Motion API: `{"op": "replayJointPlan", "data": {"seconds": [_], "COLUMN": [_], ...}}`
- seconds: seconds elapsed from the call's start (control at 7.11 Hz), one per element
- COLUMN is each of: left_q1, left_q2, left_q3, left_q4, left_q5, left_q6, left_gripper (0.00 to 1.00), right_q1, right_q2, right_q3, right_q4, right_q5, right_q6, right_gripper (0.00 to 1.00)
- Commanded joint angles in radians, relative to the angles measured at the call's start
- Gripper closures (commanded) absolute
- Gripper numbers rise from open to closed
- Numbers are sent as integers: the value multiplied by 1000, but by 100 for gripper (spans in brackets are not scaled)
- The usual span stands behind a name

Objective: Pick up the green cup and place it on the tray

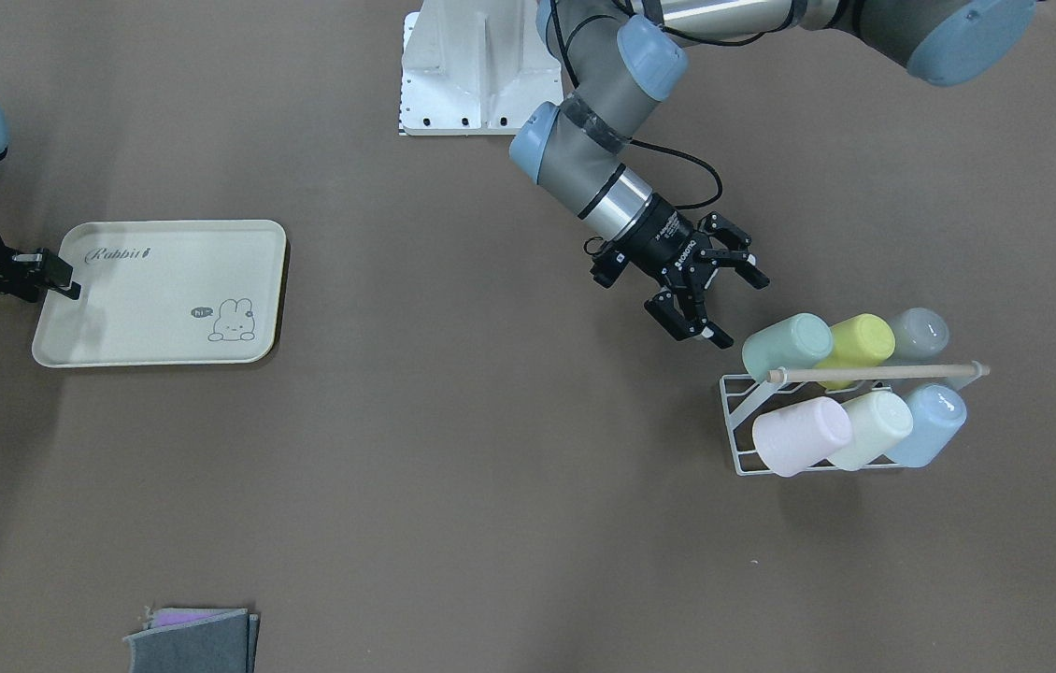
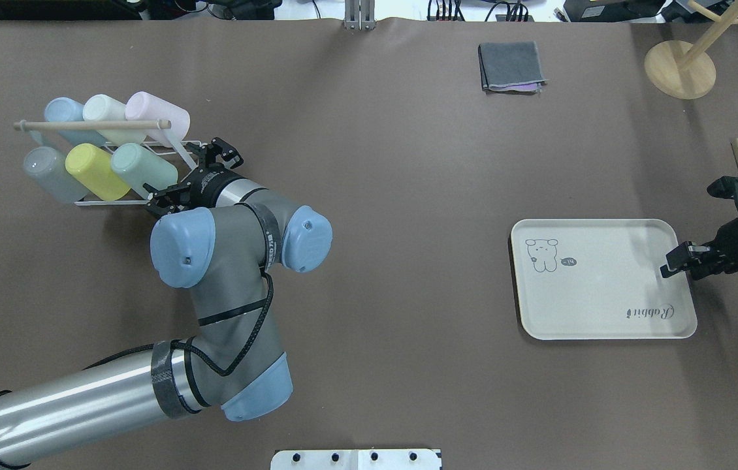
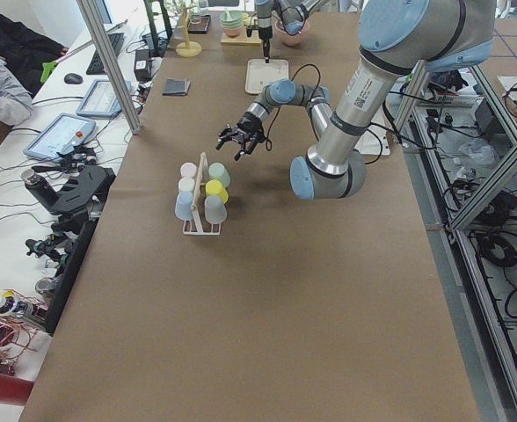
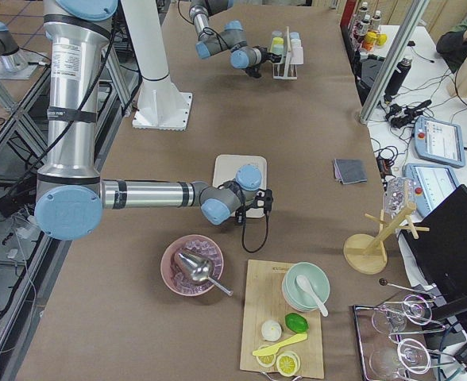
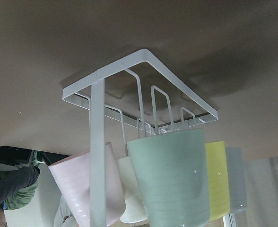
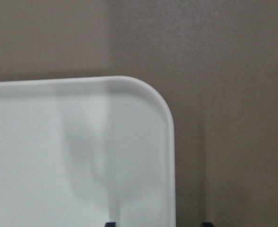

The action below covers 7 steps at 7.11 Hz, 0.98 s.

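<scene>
The green cup is at the rack's end beside the yellow-green cup. Next, my left gripper closes around the middle of the green cup's body [image 1: 778, 346] [image 5: 172, 182].
The green cup [image 1: 785, 344] lies tilted on a white wire rack [image 1: 735, 425], at the rack's end nearest my left gripper; it also shows in the overhead view [image 2: 144, 170] and large in the left wrist view [image 5: 172, 179]. My left gripper [image 1: 739, 308] is open and empty, a short way from the cup's base and not touching it. The cream tray [image 1: 164, 318] lies flat far across the table. My right gripper [image 2: 674, 264] is at the tray's short edge, jaws apart on either side of the rim [image 6: 171, 156].
The rack also holds a yellow-green cup [image 1: 860, 341], a grey, a pink, a cream and a blue cup under a wooden rod [image 1: 874, 373]. A folded grey cloth [image 2: 511, 65] and a wooden stand [image 2: 679, 68] sit at the far edge.
</scene>
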Motion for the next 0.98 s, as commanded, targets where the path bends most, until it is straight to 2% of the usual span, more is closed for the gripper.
{"op": "replayJointPlan", "data": {"seconds": [0.0,0.14,0.28,0.42,0.84], "left_q1": [12,28,28,40,40], "left_q2": [25,29,29,38,52], "left_q3": [30,43,66,72,77], "left_q4": [24,22,19,18,18], "left_q5": [27,27,27,63,157], "left_q6": [-49,-51,-70,-78,-80], "left_gripper": [2,2,2,2,2], "right_q1": [1,1,1,1,3], "right_q2": [-7,-4,-4,-6,-6], "right_q3": [1,1,1,0,-2], "right_q4": [2,2,2,2,0], "right_q5": [0,0,0,2,9], "right_q6": [-1,-1,-1,-1,-1], "right_gripper": [35,37,44,49,51]}}
